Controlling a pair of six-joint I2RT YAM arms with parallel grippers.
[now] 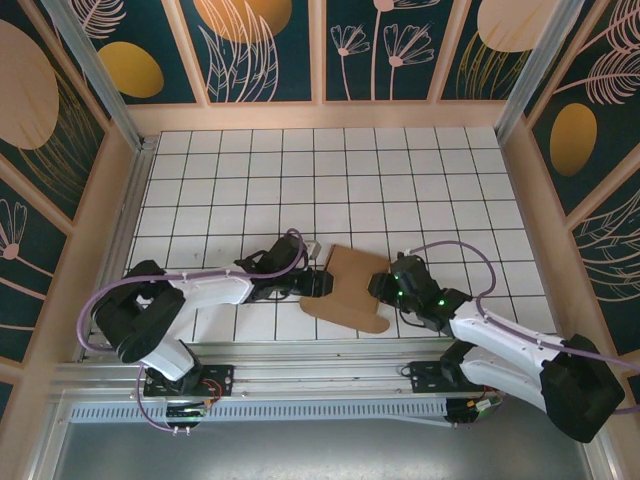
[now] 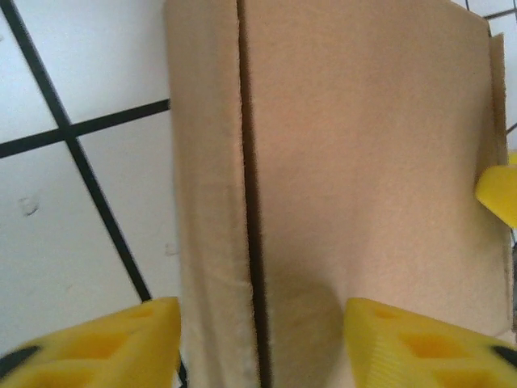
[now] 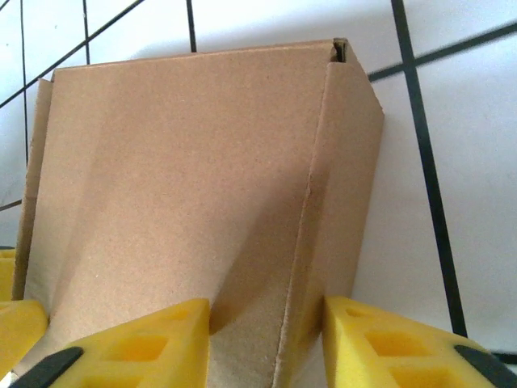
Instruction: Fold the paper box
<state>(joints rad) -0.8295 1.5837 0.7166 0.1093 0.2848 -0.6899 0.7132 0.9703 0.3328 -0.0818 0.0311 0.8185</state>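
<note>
The paper box sits crooked with its front flap near the bar, so I should regrip the box's side edge (image 3: 309, 194) with my right gripper and help straighten the box farther outward.
The paper box (image 1: 352, 288) is a brown cardboard piece lying partly folded on the white gridded table between my two arms. My left gripper (image 1: 322, 283) is at its left edge. In the left wrist view, its yellow fingers (image 2: 121, 343) stand apart astride a folded flap and slit of the paper box (image 2: 363, 162), so the left gripper (image 2: 262, 331) is open. My right gripper (image 1: 385, 285) is at the box's right edge. In the right wrist view, the right gripper's fingers stand apart astride the creased ridge between the top panel (image 3: 178, 178) and a side flap.
The tiled table (image 1: 330, 170) stretches far behind the box. Patterned walls (image 1: 60, 200) with wooden trim close in the left, right and back sides. An aluminium rail (image 1: 320, 355) runs along the near edge by the arm bases.
</note>
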